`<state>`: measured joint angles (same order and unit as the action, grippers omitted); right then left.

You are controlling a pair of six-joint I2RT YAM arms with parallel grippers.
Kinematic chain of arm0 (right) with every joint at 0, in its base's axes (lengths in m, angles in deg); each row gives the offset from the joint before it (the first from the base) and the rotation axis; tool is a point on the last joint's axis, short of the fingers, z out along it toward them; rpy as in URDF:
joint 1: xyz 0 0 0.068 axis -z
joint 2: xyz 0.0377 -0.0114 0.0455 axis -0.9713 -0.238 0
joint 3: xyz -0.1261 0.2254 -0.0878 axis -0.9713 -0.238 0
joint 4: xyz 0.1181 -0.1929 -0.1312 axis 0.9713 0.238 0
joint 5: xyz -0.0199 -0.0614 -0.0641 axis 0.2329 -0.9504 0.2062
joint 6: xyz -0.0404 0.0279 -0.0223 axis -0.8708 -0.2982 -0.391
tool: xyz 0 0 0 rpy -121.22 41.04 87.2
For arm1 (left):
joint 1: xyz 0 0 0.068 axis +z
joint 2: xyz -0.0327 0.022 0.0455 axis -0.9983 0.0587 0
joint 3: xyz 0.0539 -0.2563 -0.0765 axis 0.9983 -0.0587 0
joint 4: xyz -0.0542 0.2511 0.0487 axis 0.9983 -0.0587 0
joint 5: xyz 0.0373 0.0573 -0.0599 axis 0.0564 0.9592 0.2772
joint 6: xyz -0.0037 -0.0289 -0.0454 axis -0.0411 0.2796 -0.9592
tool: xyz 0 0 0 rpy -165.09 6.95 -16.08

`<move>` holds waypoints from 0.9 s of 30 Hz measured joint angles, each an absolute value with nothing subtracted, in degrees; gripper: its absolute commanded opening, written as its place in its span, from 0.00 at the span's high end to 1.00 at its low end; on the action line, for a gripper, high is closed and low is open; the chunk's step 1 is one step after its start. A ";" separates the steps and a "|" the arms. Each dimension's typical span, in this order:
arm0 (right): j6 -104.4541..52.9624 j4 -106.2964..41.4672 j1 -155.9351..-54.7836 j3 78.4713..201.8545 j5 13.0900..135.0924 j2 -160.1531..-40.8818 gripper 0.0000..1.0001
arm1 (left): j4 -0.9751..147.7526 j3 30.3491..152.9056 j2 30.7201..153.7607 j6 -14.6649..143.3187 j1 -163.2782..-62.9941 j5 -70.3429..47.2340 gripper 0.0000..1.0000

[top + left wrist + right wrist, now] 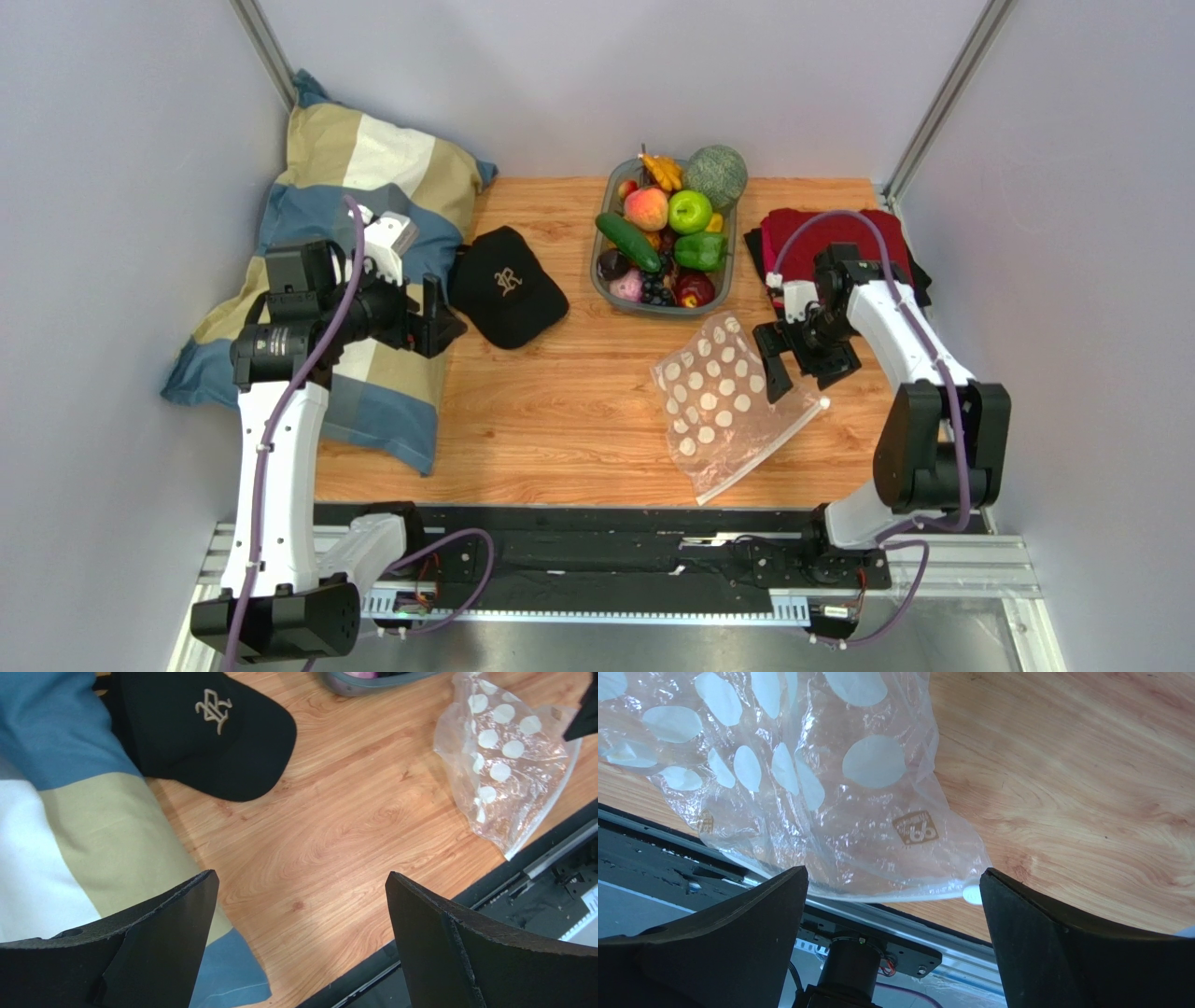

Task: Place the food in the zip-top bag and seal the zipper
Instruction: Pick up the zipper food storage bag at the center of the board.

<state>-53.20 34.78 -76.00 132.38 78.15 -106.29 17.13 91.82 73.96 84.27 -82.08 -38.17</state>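
Observation:
The bag's zipper faces the black bar, so my right gripper will lift the bag by its dotted part (742,367) and turn its zipper toward my left gripper.
The clear zip-top bag (718,399) with white dots lies flat and empty on the wooden table, right of centre. Its zipper (769,448) runs along the near-right edge. The food, several toy fruits and vegetables (659,224), sits in a grey tray (606,287) at the back. My right gripper (807,367) is open, hovering over the bag's right corner. In the right wrist view the bag (808,777) and zipper (892,898) lie between and beyond the open gripper (892,875). My left gripper (446,319) is open and empty beside a black cap; it also shows in the left wrist view (300,876).
A black cap (508,287) lies left of the tray, also in the left wrist view (203,731). A striped blue, beige and white pillow (351,196) fills the left side. A dark red cloth (793,231) lies at the back right. The table's near edge meets a black rail (603,539).

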 measured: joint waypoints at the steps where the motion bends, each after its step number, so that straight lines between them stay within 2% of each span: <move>1: -53.38 34.52 -76.00 132.36 78.29 -107.62 0.04 | 17.11 91.82 73.96 84.59 -82.17 -39.02 0.01; 3: -53.69 33.97 -76.00 132.36 78.77 -110.07 0.05 | 17.16 91.64 73.94 85.32 -82.36 -40.42 0.01; 6: -54.41 33.38 -76.00 132.36 80.06 -113.34 0.16 | 17.13 90.55 73.85 86.52 -83.17 -42.34 0.04; 7: -54.71 33.31 -76.00 132.36 80.54 -114.22 0.29 | 17.13 90.18 73.85 86.89 -83.39 -42.76 0.06; 9: -55.65 33.42 -76.00 132.36 81.98 -115.68 0.46 | 17.13 89.32 73.83 87.81 -84.02 -43.65 0.08; 10: -55.87 33.56 -76.00 132.41 82.98 -116.27 0.60 | 17.16 88.89 73.80 88.38 -84.35 -44.07 0.09; 12: -56.75 34.10 -76.00 132.56 85.13 -116.80 0.78 | 17.11 87.86 73.52 89.77 -85.18 -44.83 0.09; 13: -56.90 34.58 -76.00 132.73 86.37 -116.84 0.98 | 17.11 87.47 73.35 90.54 -85.55 -45.14 0.09; 20: -57.88 38.93 -76.00 134.88 95.33 -115.71 1.00 | 17.16 87.01 71.20 95.65 -92.33 -45.03 0.09; 21: -57.82 39.43 -76.00 134.98 96.25 -114.98 0.97 | 17.18 87.01 71.01 96.24 -93.69 -44.57 0.09; 24: -56.18 40.29 -76.00 135.23 97.45 -112.14 0.27 | 17.09 87.51 71.31 97.88 -98.23 -42.62 0.07; 25: -55.13 40.29 -76.00 135.31 97.37 -111.40 0.00 | 17.09 87.82 71.62 98.23 -99.19 -42.14 0.07; 27: -53.71 39.43 -76.00 135.36 96.21 -109.56 0.00 | 17.13 88.78 72.65 98.65 -100.50 -41.27 0.07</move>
<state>-53.71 39.43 -76.00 135.36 96.21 -109.56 17.13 88.78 72.65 98.65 -100.50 -41.27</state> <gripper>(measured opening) 0.844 0.925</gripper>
